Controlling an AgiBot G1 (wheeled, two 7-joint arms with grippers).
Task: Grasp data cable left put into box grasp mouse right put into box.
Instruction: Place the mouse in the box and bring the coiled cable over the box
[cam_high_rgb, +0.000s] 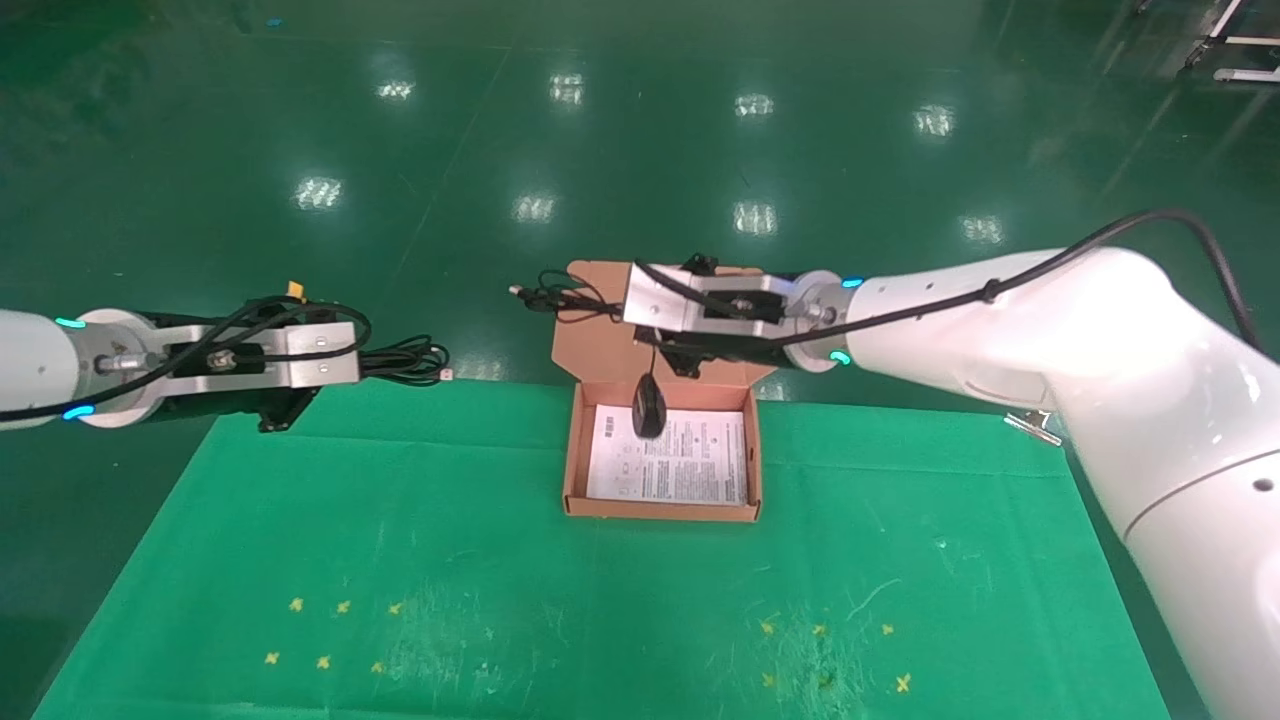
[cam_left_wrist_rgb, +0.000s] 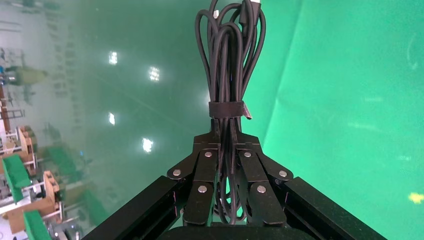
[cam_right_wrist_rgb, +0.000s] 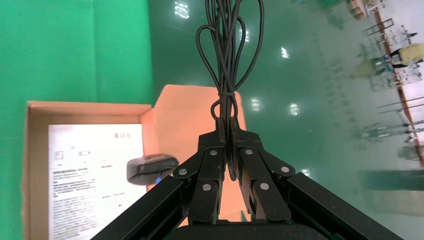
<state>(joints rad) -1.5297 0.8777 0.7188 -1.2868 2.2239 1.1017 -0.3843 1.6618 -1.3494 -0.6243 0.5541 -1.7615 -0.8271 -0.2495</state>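
Note:
Next, I set the mouse down with my right gripper on the white leaflet (cam_high_rgb: 648, 478) (cam_right_wrist_rgb: 68, 175) by the front side of the box. The mouse now hangs just over the open box.
My left gripper (cam_high_rgb: 368, 362) is shut on the data cable (cam_high_rgb: 408, 360), a black looped bundle with a strap, and holds it in the air beyond the table's far left edge. The bundle sticks out past the gripper (cam_left_wrist_rgb: 227, 137) in the left wrist view (cam_left_wrist_rgb: 229, 75). My right gripper (cam_high_rgb: 618, 305) is shut on the mouse's coiled thin cord (cam_high_rgb: 560, 295). The black mouse (cam_high_rgb: 648, 408) hangs from that cord just over the open salmon-orange box (cam_high_rgb: 572, 470), above its white leaflet (cam_high_rgb: 690, 470). The right wrist view shows the gripper (cam_right_wrist_rgb: 227, 127), cord (cam_right_wrist_rgb: 227, 60), mouse (cam_right_wrist_rgb: 150, 169) and box (cam_right_wrist_rgb: 35, 165).
The box's flap lid (cam_high_rgb: 600, 345) stands open behind it, under my right gripper. A green mat (cam_high_rgb: 400, 520) covers the table, with small yellow cross marks (cam_high_rgb: 340, 607) near the front. A small metal piece (cam_high_rgb: 1030, 424) lies at the mat's far right edge.

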